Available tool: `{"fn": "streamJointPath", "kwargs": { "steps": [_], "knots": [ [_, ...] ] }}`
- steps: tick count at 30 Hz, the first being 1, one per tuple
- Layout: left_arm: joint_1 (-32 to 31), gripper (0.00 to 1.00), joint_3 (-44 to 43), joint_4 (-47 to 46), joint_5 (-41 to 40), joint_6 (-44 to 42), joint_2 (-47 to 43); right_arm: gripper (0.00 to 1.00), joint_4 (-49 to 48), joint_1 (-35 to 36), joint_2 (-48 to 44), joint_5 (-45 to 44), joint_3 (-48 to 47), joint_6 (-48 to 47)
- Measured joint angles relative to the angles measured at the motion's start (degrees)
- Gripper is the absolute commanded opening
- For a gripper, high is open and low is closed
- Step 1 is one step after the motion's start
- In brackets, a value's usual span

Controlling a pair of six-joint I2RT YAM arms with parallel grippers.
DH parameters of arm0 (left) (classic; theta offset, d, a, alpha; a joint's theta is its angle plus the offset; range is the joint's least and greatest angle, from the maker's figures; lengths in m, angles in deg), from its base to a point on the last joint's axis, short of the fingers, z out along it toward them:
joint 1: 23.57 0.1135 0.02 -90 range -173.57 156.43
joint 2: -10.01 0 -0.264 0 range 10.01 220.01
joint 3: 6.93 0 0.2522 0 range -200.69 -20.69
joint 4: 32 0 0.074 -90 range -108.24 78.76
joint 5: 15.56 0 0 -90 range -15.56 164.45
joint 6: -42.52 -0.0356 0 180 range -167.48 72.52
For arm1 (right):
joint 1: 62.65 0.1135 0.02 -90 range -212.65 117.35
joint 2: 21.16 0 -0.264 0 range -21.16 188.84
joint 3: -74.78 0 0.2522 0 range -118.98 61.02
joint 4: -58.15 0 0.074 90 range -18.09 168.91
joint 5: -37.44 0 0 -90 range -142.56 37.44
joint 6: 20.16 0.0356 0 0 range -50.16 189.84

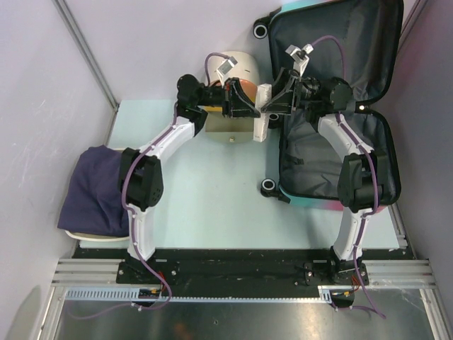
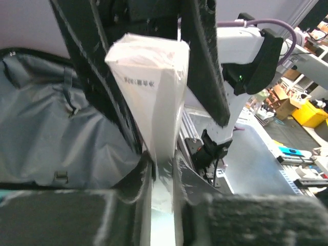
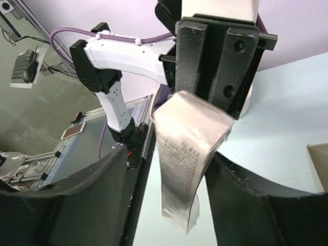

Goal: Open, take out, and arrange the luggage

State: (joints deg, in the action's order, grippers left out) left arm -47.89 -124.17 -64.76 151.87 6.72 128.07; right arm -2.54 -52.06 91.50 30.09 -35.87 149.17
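Next, the left gripper releases the white plastic-wrapped pack, now held above the table, inside the open tan drawer (image 1: 233, 125) under the cream cylindrical box.
The luggage (image 1: 322, 152) lies open at the right of the table, its lid (image 1: 340, 39) folded back and its dark grey lining (image 2: 46, 128) showing. Both grippers meet at a tall white plastic-wrapped pack (image 1: 262, 113) held above the table, just left of the case. My left gripper (image 1: 251, 112) is shut on the pack (image 2: 154, 87); its fingers (image 2: 163, 169) press both sides of the lower end. My right gripper (image 1: 274, 106) stands open around the pack (image 3: 187, 138): its jaws (image 3: 169, 164) are apart, with a wide gap on the left side.
A cream cylindrical box (image 1: 239, 69) stands behind the left gripper, with an open, empty tan drawer at its front. A dark blue cloth (image 1: 95, 190) lies over a white basin at the left table edge. Walls close in on both sides.
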Motion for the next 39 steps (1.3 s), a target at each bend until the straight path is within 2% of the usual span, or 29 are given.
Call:
{"fn": "streamJointPath", "kwargs": {
  "steps": [1,3,4,8,11,12,15,17,19,20,24,27,32,36,39],
  "knots": [
    [0.11,0.0,0.35,-0.17,-0.33,0.61,0.02,0.73,-0.17,-0.24,-0.02,-0.04,0.0,-0.11],
    [0.46,0.0,1.03,-0.98,-0.85,1.42,0.02,0.93,-0.44,-0.96,-0.04,-0.07,0.02,-0.81],
    [0.59,0.0,1.33,-1.38,-1.05,1.55,0.0,0.99,-0.35,-1.55,-0.04,-0.17,0.17,-1.25],
    [0.66,0.0,2.95,-1.44,-2.1,1.33,-0.11,1.0,2.58,-4.74,-0.28,-1.81,0.85,-6.45],
    [0.79,0.0,3.96,3.87,-2.91,-1.97,-0.81,1.0,14.25,-8.31,-1.88,-5.99,1.49,-15.23],
    [0.9,0.0,3.96,6.93,-4.04,-5.05,-1.16,1.0,20.59,-9.51,-2.82,-8.46,1.51,-19.3],
    [1.05,0.0,1.84,25.0,-10.62,-18.62,-2.45,0.99,39.93,-13.75,-6.08,-16.02,1.11,-33.03],
    [1.22,0.0,-0.42,36.57,-17.07,-27.91,-3.08,1.0,49.05,-16.15,-7.93,-19.47,1.01,-39.69],
    [1.4,0.0,-3.63,48.57,-24.94,-39.93,-3.63,1.0,54.77,-17.51,-9.62,-21.44,1.77,-44.17],
    [1.49,0.0,-4.17,50.07,-26.08,-41.68,-3.63,1.0,56.98,-17.94,-10.56,-21.88,2.45,-45.99],
    [1.2,0.0,-7.91,62.58,-38.86,-63.08,-4.2,1.0,63.21,-18.78,-12.41,-22.51,4.0,-51.45],
    [0.33,0.0,-8.07,68.5,-47.82,-80.0,-4.76,1.0,66.03,-19.37,-12.83,-22.69,5.22,-54.07],
    [-2.05,0.03,-6.64,73.77,-53.7,-99.6,-4.74,1.0,67.84,-19.98,-12.83,-22.51,6.93,-55.63],
    [-3.04,0.14,-7.89,75.65,-55.82,-107.82,-2.71,1.0,68.19,-20.04,-12.83,-22.27,7.26,-55.89],
    [-3.08,0.17,-11.06,75.89,-56.96,-110.66,1.01,1.0,68.32,-20.04,-12.83,-22.21,7.45,-56.3]
  ]
}}
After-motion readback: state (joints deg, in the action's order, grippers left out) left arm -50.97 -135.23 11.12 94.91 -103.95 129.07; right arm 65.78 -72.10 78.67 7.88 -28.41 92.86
